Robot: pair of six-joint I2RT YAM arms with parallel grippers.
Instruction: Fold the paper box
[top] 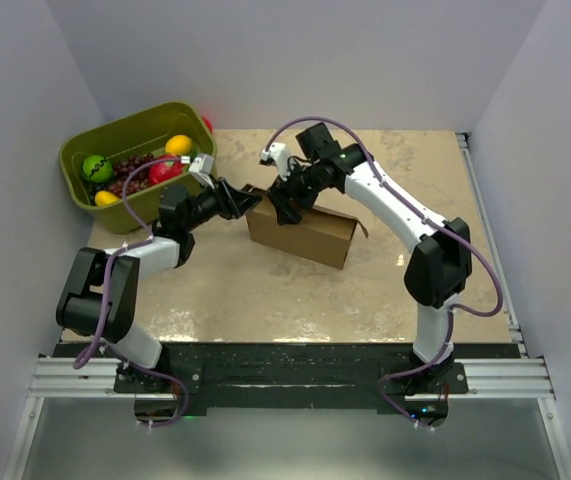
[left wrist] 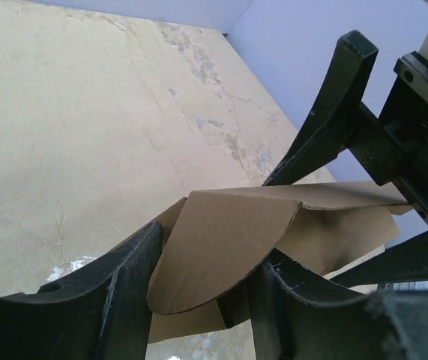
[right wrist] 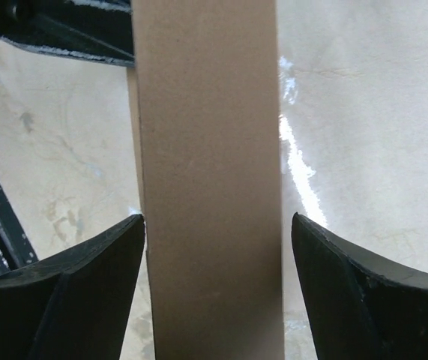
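Next, my right gripper folds up the flap at the paper box's end away from the bin, since it sticks out, while my left gripper pinches the box's opposite end [top: 252, 208].
The paper box [top: 310, 233], brown cardboard, stands mid-table as a long shallow block. My left gripper [top: 246, 200] is at its left end. In the left wrist view a rounded flap of the paper box [left wrist: 221, 247] lies between my left gripper's [left wrist: 214, 244] fingers, which stand well apart, so it is open. My right gripper [top: 287, 208] comes down over the box's left part from behind. In the right wrist view a narrow wall of the box [right wrist: 210, 187] runs between my right gripper's [right wrist: 218, 218] fingers. The left finger is near the wall and a gap shows on the right: open.
An olive-green bin [top: 125, 127] stands at the back left, close behind the left arm, holding a green ball [top: 97, 167], yellow and red fruit and grapes. White walls enclose the table on three sides. The right gripper's black fingers [left wrist: 326, 112] show in the left wrist view.
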